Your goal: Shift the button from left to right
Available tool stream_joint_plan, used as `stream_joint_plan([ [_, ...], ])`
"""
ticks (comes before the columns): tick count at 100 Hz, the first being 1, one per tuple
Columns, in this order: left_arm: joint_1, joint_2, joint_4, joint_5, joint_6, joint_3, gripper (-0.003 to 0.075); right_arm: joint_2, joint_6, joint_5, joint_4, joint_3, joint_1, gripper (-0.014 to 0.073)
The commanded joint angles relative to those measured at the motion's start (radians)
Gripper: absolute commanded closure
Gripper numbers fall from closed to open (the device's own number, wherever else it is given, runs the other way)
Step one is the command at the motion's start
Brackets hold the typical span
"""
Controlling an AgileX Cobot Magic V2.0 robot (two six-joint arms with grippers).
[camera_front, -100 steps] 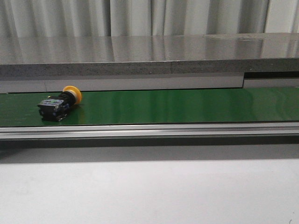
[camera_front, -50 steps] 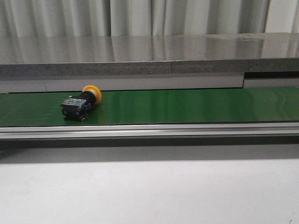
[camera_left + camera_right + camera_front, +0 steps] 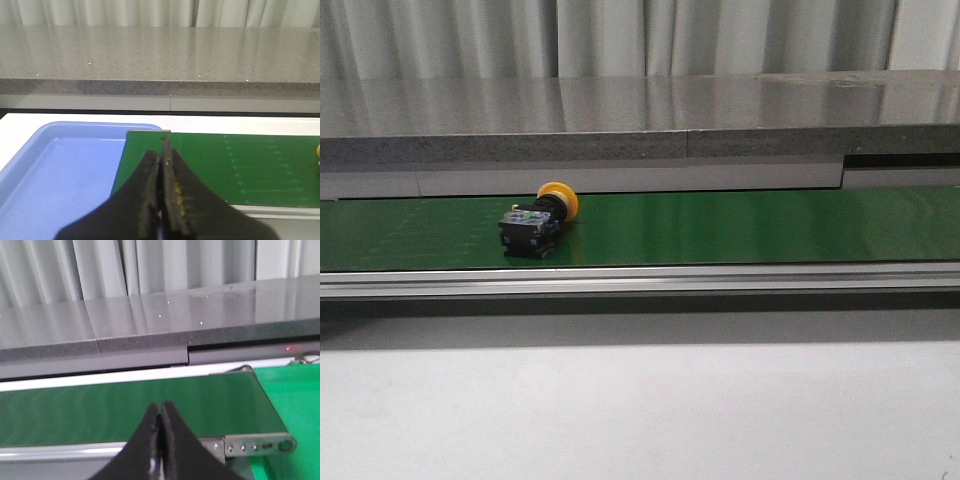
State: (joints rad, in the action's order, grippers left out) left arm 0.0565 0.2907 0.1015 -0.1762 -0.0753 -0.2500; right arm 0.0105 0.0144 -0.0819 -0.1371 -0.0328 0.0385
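My right gripper needs to grab the button on the green conveyor belt by closing on the button's black body (image 3: 533,226), just below the button's orange-yellow cap.
The button (image 3: 538,222) lies on its side on the green conveyor belt (image 3: 720,228), left of the middle, its orange-yellow cap (image 3: 560,201) pointing back right and its black body toward the front. A sliver of the cap shows at the edge of the left wrist view (image 3: 318,152). My left gripper (image 3: 163,155) is shut and empty, over the belt's left end beside the blue tray. My right gripper (image 3: 161,411) is shut and empty, over the belt near its right end. Neither gripper shows in the front view.
A blue tray (image 3: 60,170) sits left of the belt's left end. A grey stone ledge (image 3: 640,120) runs behind the belt, an aluminium rail (image 3: 640,278) along its front. The belt's right end (image 3: 260,445) has a metal bracket, with a green surface (image 3: 295,395) beyond.
The button has travelled rightward along the belt, from the far left toward the middle. Both grippers are outside the front view in all three frames.
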Motion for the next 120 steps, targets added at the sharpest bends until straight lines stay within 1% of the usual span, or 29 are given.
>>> stream_joint_plan([
  [1,-0.007,0.005,0.009,0.072,0.001,-0.026,0.0741,-0.026,0.001,0.044,0.009,-0.1,0.004,0.0661],
  [13,-0.007,0.005,0.009,0.072,0.001,-0.026,0.0741,-0.119,0.001,-0.038,0.009,-0.213,0.004,0.0661],
  [28,-0.007,0.005,0.009,0.072,0.001,-0.026,0.0741,-0.297,0.001,-0.142,0.009,-0.367,0.004,0.0661],
  [48,-0.007,0.005,0.009,0.072,0.001,-0.026,0.0741,-0.567,0.001,-0.367,0.007,-0.563,0.004,0.0661],
  [61,-0.007,0.005,0.009,0.072,0.001,-0.026,0.0741,-0.738,0.001,-0.49,-0.047,-0.68,0.004,0.0661],
  [68,-0.007,0.005,0.009,0.072,0.001,-0.026,0.0741,-0.81,0.001,-0.516,-0.077,-0.726,0.004,0.0661],
  [79,-0.007,0.005,0.009,0.072,0.001,-0.026,0.0741,-0.906,0.001,-0.509,-0.119,-0.76,0.004,0.0661],
  [100,-0.007,0.005,0.009,0.072,0.001,-0.026,0.0741,-1.02,0.001,-0.49,-0.124,-0.765,0.004,0.0653],
  [105,-0.007,0.005,0.009,0.072,0.001,-0.026,0.0741,-1.033,0.001,-0.493,-0.124,-0.765,0.004,0.0624],
  [110,-0.007,0.005,0.009,0.072,0.001,-0.026,0.0741,-1.041,0.001,-0.498,-0.124,-0.765,0.004,0.0573],
  [117,-0.007,0.005,0.009,0.072,0.001,-0.026,0.0741,-1.045,0.001,-0.498,-0.124,-0.765,0.004,0.0461],
  [120,-0.007,0.005,0.009,0.072,0.001,-0.026,0.0741,-1.045,0.001,-0.498,-0.123,-0.765,0.004,0.0393],
])
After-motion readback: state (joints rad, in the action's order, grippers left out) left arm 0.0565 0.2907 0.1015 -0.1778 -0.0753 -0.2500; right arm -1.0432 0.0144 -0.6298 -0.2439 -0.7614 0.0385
